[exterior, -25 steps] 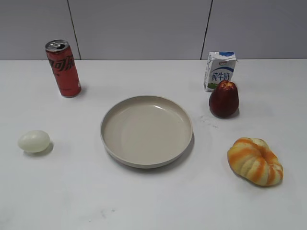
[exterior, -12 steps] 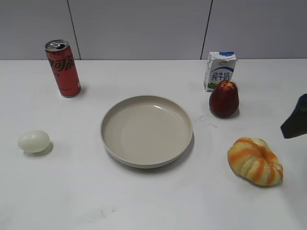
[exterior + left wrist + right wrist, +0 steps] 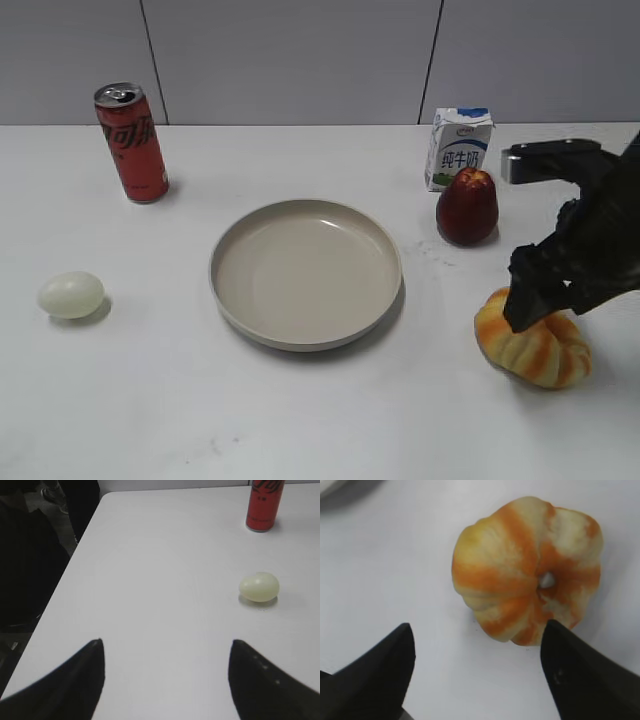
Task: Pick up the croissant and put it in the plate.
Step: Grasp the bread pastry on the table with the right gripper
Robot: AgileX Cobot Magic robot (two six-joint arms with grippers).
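Observation:
I need to close my right gripper on the near side of the croissant (image 3: 522,345) (image 3: 495,607), beside the hole in its ring.
The croissant (image 3: 535,348), a puffy ring with orange and cream stripes, lies on the white table at the right, partly hidden by my right arm. In the right wrist view the croissant (image 3: 525,570) lies just ahead of my open right gripper (image 3: 477,630), whose tips stand wide apart and hold nothing. The round beige plate (image 3: 240,300) sits empty in the middle, to the left of the croissant. In the exterior view the right gripper (image 3: 522,312) hangs over the croissant's left part. My left gripper (image 3: 167,645) is open and empty over bare table.
A dark red apple (image 3: 466,207) and a milk carton (image 3: 458,147) stand behind the croissant. A red cola can (image 3: 132,143) stands at the back left. A pale egg (image 3: 71,295) lies at the left and also shows in the left wrist view (image 3: 259,586). The table edge (image 3: 60,595) runs at the left there.
My right arm has come in from the right edge and now hangs over the croissant. The objects on the table have not moved.

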